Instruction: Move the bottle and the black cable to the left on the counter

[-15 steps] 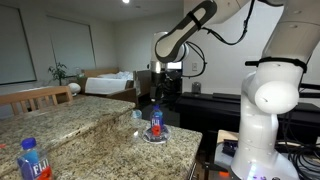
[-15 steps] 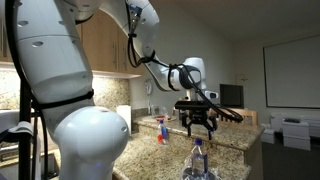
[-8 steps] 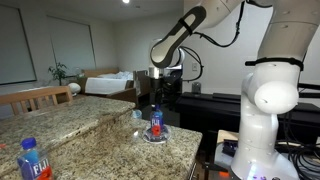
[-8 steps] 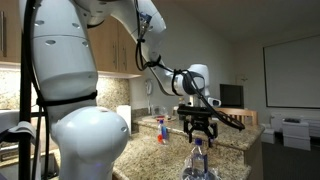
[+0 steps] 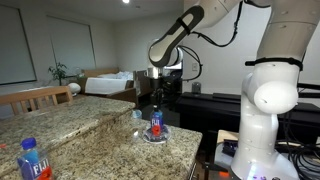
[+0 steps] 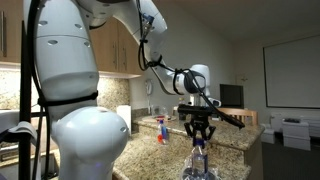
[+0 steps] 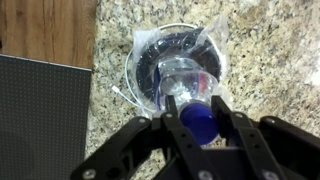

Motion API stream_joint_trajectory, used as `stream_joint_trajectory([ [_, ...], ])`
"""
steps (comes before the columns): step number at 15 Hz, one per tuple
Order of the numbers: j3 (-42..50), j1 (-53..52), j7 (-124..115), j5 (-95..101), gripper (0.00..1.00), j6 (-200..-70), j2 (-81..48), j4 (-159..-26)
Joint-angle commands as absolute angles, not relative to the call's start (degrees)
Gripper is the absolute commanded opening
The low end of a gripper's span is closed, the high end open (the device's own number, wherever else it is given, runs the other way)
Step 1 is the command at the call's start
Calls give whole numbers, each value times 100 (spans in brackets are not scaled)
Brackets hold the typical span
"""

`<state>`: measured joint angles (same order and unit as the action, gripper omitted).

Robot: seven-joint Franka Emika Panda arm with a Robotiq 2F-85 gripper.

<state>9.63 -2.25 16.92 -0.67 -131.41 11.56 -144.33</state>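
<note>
Next, my gripper needs to keep its hold on the blue cap of the clear water bottle and lift it off the coiled black cable, up and to my left.
A clear water bottle [image 5: 156, 122] with a blue cap [image 7: 199, 121] stands upright near the counter's right end. It rests inside a coiled black cable [image 7: 150, 62] that lies in a clear wrapper [image 5: 155, 137]. My gripper [image 5: 156, 101] comes down on it from above. In the wrist view the gripper [image 7: 192, 112] has its two fingers pressed against either side of the cap. In an exterior view the bottle [image 6: 198, 160] stands directly under the gripper [image 6: 198, 141].
A second blue-labelled bottle [image 5: 33, 160] stands at the counter's near left. A white roll [image 6: 122, 118] sits further back. The granite counter edge [image 5: 195, 150] drops off to the right beside my white base [image 5: 270, 110].
The gripper has come down over the bottle's top and its fingers have drawn in from wide open onto the cap. The bottle and cable have not moved.
</note>
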Motion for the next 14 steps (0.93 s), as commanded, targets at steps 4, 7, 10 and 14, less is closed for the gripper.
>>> stream_joint_trajectory([
  [4, 737, -63, 1764, 24, 15, -12822, 1132, -14288],
  [7, 677, -33, 1747, 89, 15, -12717, 1158, -14267],
  [10, 623, -51, 1702, 100, 16, -12566, 1216, -14193],
  [14, 473, -100, 1538, 95, 16, -12421, 1248, -14041],
])
